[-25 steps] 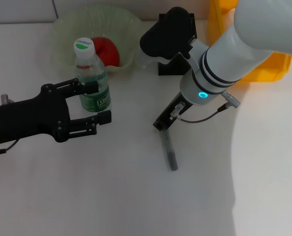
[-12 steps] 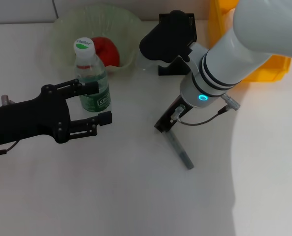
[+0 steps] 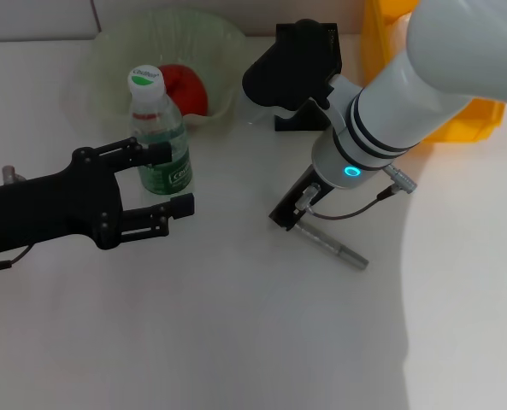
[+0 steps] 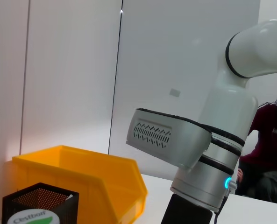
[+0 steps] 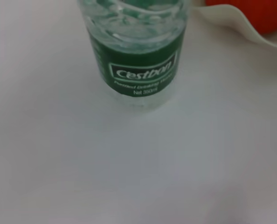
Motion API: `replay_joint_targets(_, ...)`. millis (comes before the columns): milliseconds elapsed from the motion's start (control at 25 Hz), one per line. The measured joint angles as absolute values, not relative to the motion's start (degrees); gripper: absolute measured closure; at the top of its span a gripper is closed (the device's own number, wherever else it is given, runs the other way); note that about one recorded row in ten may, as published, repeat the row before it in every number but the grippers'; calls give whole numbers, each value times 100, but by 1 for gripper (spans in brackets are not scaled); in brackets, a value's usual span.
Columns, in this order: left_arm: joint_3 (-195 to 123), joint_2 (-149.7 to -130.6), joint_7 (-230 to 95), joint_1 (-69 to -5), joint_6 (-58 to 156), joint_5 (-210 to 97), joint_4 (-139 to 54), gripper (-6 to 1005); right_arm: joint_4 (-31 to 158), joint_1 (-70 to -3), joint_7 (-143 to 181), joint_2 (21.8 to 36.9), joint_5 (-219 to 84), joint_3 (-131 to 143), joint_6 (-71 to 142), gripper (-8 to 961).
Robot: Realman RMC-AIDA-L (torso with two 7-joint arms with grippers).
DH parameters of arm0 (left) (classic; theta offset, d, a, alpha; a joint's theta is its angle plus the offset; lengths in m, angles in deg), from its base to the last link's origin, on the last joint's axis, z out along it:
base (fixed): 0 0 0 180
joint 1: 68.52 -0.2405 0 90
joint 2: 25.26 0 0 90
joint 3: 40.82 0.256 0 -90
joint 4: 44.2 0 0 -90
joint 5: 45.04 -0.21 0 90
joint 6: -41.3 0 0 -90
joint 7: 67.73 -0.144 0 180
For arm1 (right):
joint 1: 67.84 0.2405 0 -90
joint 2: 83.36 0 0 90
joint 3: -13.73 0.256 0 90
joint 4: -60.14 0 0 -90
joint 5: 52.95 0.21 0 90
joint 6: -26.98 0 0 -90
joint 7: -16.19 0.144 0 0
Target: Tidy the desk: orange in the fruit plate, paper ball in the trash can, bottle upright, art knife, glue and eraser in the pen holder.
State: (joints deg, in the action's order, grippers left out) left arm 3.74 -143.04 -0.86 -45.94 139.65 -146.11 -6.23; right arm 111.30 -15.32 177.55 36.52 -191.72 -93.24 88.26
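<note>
The robot's right gripper needs to set the grey art knife down inside the black mesh pen holder (image 3: 321, 41), leaning toward the yellow bin.
The green-labelled bottle (image 3: 160, 128) stands upright in front of the pale fruit plate (image 3: 116, 51), which holds the orange (image 3: 183, 88). My left gripper (image 3: 172, 178) is open just beside the bottle, its far finger in front of the label. My right gripper (image 3: 289, 215) is shut on one end of the grey art knife (image 3: 334, 248), which lies low over the table and points to the right. The black mesh pen holder (image 3: 309, 115) is partly hidden behind the right arm. The right wrist view shows the bottle (image 5: 136, 51) and the orange (image 5: 250, 11). The paper ball is partly in view in the yellow bin; glue and eraser are not in view.
A yellow bin (image 3: 458, 115) stands at the back right, next to the pen holder; the left wrist view shows both the bin (image 4: 82, 182) and the holder (image 4: 38, 203). The white right arm (image 3: 407, 94) crosses above the back right of the table.
The art knife has swung in my right gripper from pointing toward the front edge to pointing right. The left arm and the bottle have not moved.
</note>
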Motion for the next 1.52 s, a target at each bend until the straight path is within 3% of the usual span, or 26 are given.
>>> replay_joint_targets(280,339,-14300,-105,-4632,13988,-14612,-623,216,12275,-2179,17544,3590,-19217,-8713,8942,812)
replay_joint_targets(400,333,-14297,-126,-4642,13999,-14612,-623,216,13449,-3064,16853,3626,-18748,-7489,8687,813)
replay_joint_targets(440,333,-14297,-126,-4642,13999,-14612,-623,216,13449,-3064,16853,3626,-18748,-7489,8687,813)
replay_joint_targets(600,331,-14306,-147,-4671,14009,-14610,-623,216,13567,-3970,14926,3610,-16107,-6633,7356,814)
replay_joint_targets(720,335,-14307,-152,-4679,14018,-14591,-623,216,13137,-4085,13803,3602,-14709,-6447,7048,815)
replay_joint_targets(960,292,-14322,-154,-4677,14219,-14557,-608,216,10836,-3840,10456,3604,-10316,-6181,7084,817)
replay_joint_targets(1520,303,-14331,-148,-4676,14429,-14554,-621,216,8642,-2827,8586,3619,-8977,-6013,7260,820)
